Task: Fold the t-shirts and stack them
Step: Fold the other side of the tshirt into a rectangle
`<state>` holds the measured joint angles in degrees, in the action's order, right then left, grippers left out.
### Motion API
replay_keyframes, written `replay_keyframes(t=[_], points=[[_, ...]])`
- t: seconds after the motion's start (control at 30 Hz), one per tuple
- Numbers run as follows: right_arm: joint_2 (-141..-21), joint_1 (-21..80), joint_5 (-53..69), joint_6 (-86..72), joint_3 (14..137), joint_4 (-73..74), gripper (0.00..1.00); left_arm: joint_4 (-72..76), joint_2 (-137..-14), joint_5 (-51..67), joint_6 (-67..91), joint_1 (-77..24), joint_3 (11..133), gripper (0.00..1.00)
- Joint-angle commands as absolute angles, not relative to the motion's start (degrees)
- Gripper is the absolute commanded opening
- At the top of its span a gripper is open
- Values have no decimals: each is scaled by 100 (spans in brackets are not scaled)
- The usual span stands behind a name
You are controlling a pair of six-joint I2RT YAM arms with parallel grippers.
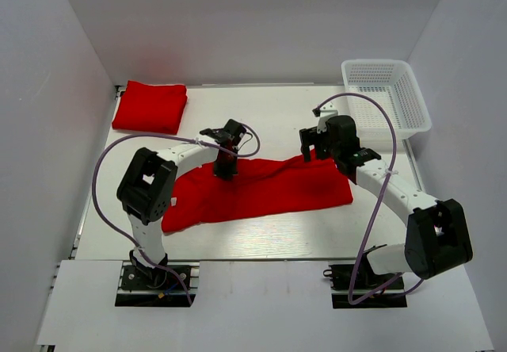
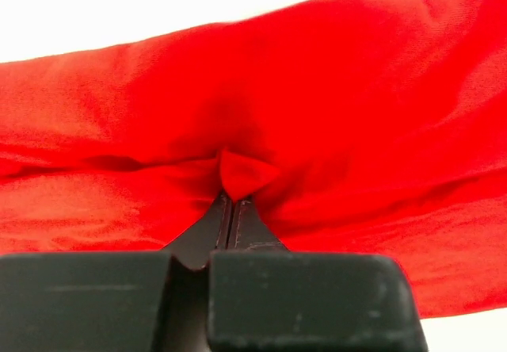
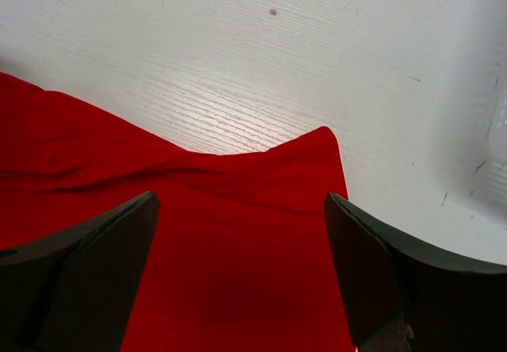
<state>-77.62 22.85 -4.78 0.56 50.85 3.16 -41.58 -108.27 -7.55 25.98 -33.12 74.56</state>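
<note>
My left gripper has the pinched red cloth. It will let go of it on the t-shirt's near corner [image 1: 181, 212] by the small white tag.
A bright red t-shirt [image 1: 261, 189] lies stretched in a long band across the middle of the table. My left gripper [image 1: 226, 166] is shut on a pinch of its middle, well in from the far edge; in the left wrist view the fingers [image 2: 230, 221] are pressed together with a fold of the red cloth [image 2: 245, 170] caught between their tips. My right gripper [image 1: 315, 147] is open and empty, hovering over the shirt's far right corner [image 3: 321, 142]; in its wrist view its fingers [image 3: 364, 265] stand wide apart above the cloth. A second red t-shirt [image 1: 150, 106] lies folded at the far left.
A white plastic mesh basket [image 1: 386, 96] stands at the far right corner. White walls close in the table [image 1: 269, 237] on three sides. Purple cables loop from both arms.
</note>
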Motion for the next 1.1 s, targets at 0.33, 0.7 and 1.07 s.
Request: replay_keyframes(t=[0.33, 0.7, 1.07], points=[[-7550, 2276, -159, -114, 5124, 255, 90, -4684, -8773, -1819, 3858, -3226, 6374, 0], [-7523, 2276, 220, -140, 5212, 273, 90, -5633, -7656, -2469, 5342, -3226, 5389, 0], [-7497, 2276, 597, -132, 5186, 290, 90, -5985, -6768, -3067, 6056, -3226, 4580, 15]])
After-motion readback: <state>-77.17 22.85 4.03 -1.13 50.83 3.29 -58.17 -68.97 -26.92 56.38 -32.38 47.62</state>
